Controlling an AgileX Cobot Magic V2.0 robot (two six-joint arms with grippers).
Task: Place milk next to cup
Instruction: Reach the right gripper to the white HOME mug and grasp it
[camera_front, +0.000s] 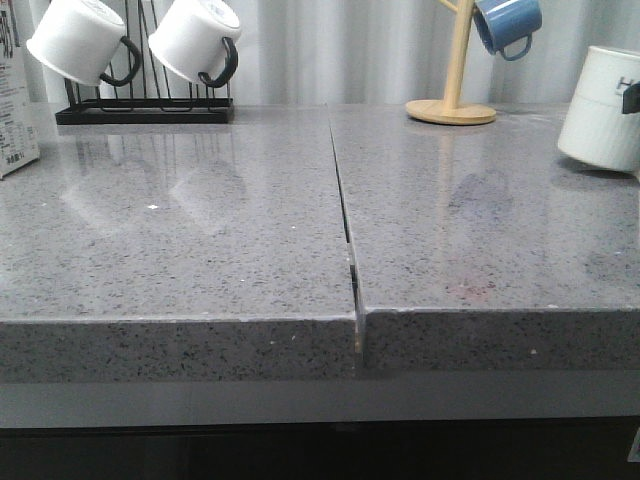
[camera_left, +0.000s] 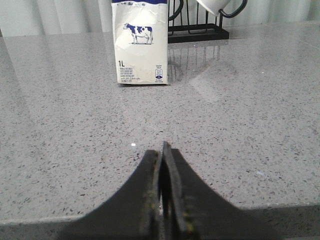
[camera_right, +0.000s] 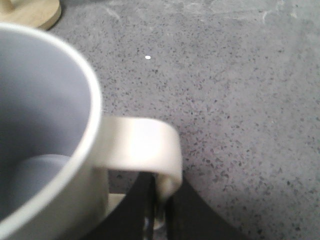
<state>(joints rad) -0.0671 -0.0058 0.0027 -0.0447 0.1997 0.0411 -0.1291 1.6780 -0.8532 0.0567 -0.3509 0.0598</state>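
The robot's right gripper needs to set the cup down over the seam of the grey counter (camera_front: 357, 188), well in front of the mug racks at the back.
The milk carton (camera_left: 140, 45), white with a cow picture and a blue top band, stands upright on the grey counter; the front view shows only its side at the far left edge (camera_front: 15, 90). My left gripper (camera_left: 163, 150) is shut and empty, low over the counter near its front edge, well short of the milk. The cup (camera_front: 603, 105), white with a ribbed lower half, is held tilted just off the counter at the far right. In the right wrist view my right gripper (camera_right: 161, 200) is shut on the handle (camera_right: 145, 145) of the cup (camera_right: 40, 125). Neither gripper is clearly seen in the front view.
A black rack (camera_front: 140, 108) with two white black-handled mugs stands at the back left, just right of the milk. A wooden mug tree (camera_front: 452, 100) with a blue mug (camera_front: 508, 22) stands at the back right, left of the cup. A seam (camera_front: 343, 200) splits the counter.
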